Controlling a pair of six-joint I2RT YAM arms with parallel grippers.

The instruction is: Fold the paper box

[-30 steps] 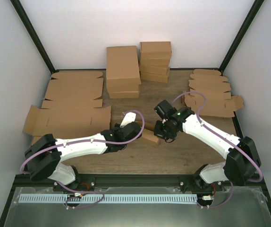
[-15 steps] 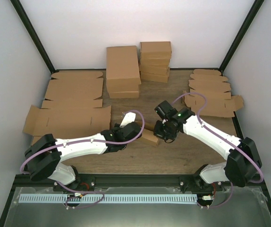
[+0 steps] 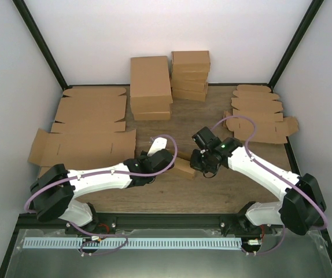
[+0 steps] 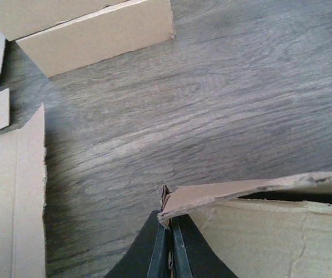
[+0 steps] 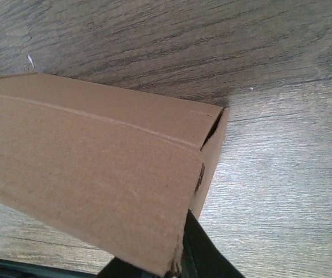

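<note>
The paper box slants and its flap gapes above the box's side, so the robot's left gripper should open and pinch the flap's corner [image 4: 179,200] once the box sits square.
The paper box [image 3: 183,168] is a small brown carton lying on the wooden table between my two grippers. My left gripper [image 3: 167,157] is at its left end. In the left wrist view the left gripper [image 4: 169,243] is shut on a torn corner of the box's flap, with the box [image 4: 258,231] opening to the right. My right gripper [image 3: 199,164] is at the box's right end. In the right wrist view the box [image 5: 96,162] fills the left side, and the right gripper [image 5: 180,263] is shut on the edge of its end panel.
Two stacks of larger folded boxes [image 3: 150,87] [image 3: 190,74] stand at the back. Flat cardboard sheets [image 3: 88,124] lie on the left and smaller flat blanks [image 3: 258,113] on the right. White walls and black frame posts enclose the table.
My right arm has shifted slightly right and toward the near edge, still holding the box's end. The left arm has hardly moved.
</note>
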